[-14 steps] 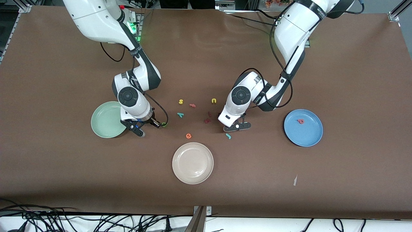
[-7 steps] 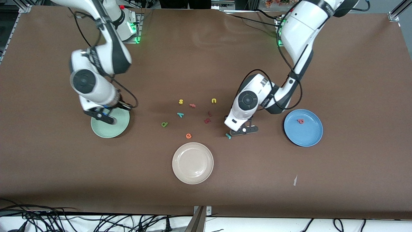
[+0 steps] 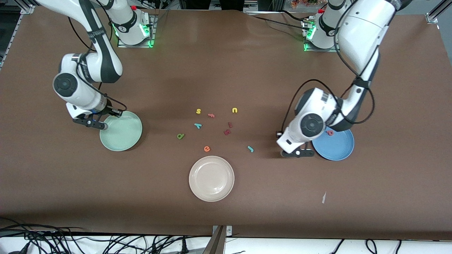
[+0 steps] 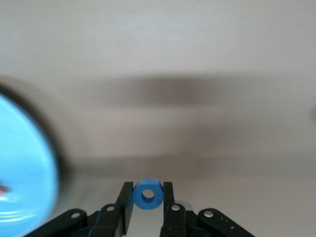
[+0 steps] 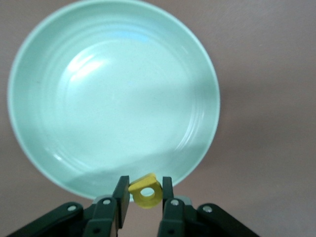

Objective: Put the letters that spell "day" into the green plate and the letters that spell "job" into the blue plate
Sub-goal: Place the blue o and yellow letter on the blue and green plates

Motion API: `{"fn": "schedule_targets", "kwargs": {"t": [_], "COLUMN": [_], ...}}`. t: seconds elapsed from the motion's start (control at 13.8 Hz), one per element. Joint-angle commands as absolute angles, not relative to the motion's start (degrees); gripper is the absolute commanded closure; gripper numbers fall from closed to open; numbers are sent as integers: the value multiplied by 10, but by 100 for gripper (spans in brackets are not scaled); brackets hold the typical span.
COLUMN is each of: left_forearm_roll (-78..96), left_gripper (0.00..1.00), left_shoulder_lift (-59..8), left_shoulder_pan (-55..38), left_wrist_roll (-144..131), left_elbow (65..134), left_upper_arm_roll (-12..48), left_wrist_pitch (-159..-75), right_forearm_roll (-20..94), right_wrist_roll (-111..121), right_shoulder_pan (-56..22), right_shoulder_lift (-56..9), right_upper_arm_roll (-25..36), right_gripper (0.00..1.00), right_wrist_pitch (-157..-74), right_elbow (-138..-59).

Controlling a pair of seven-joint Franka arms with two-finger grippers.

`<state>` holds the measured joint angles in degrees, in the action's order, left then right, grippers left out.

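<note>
My left gripper will let go of the blue "o" in the blue plate [image 3: 321, 137] [image 4: 27, 177] next to the pink-red letter, toward the loose letters.
My right gripper [image 3: 90, 122] hangs at the rim of the green plate [image 3: 122, 133], shut on a yellow round-bowled letter [image 5: 146, 190]. The plate [image 5: 113, 98] holds nothing. My left gripper [image 3: 297, 153] hovers just beside the blue plate [image 3: 337, 148], shut on the blue ring "o" [image 4: 148, 194]. A pink-red letter [image 3: 329, 133] lies in the blue plate. The dark green "d" [image 3: 180, 135], the teal "y" [image 3: 198, 125] and the teal "j" [image 3: 250, 149] lie loose mid-table.
A cream-white plate [image 3: 211, 178] sits nearer the front camera than the letters. Also loose are a yellow "s" [image 3: 198, 111], a yellow "u" [image 3: 234, 110], an orange "e" [image 3: 207, 149], a pink letter [image 3: 211, 115] and two dark red letters [image 3: 227, 131].
Both arms have swung away from the middle letters. The right gripper went to the green plate's edge and the left gripper to the blue plate's side.
</note>
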<state>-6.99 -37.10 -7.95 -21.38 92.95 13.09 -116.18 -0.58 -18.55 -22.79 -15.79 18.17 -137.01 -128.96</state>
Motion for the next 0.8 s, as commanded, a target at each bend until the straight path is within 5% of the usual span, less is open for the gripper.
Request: {"fn": "schedule_targets", "kwargs": {"t": [0.0,0.07,0.14,0.22,0.58,0.65,0.72], "left_forearm_roll": [-91,-101,-120,-126,-134,-142,-167], "left_gripper": [90,90,90,90,90,75,1], "left_shoulder_lift": [-330,-324,-317,-307,-278,-276,-278], "left_shoulder_pan": [-42,-30,-10,3,52,52,54], "left_wrist_roll": [-123,-98,-75,-48,8,9,19], "left_elbow": [968,978,989,1001,1120,1131,1129], "left_upper_arm_roll": [137,136,138,138,138,137,138], "left_wrist_pitch": [-1137,-1140,-1140,-1143,-1299,-1309,-1308], "right_forearm_roll": [26,39,43,43,43,44,45], "right_wrist_roll": [-156,-149,-145,-142,-148,-155,-176], "right_shoulder_pan": [-214,-214,-214,-214,-217,-220,-222], "right_shoulder_lift": [-185,-192,-194,-190,-165,-165,-167], "right_upper_arm_roll": [182,182,180,180,164,163,151], "right_gripper": [87,67,15,0,0,0,0], "right_wrist_pitch": [-1385,-1393,-1394,-1392,-1367,-1356,-1354], "right_elbow": [-1287,-1286,-1286,-1285,-1263,-1253,-1242]}}
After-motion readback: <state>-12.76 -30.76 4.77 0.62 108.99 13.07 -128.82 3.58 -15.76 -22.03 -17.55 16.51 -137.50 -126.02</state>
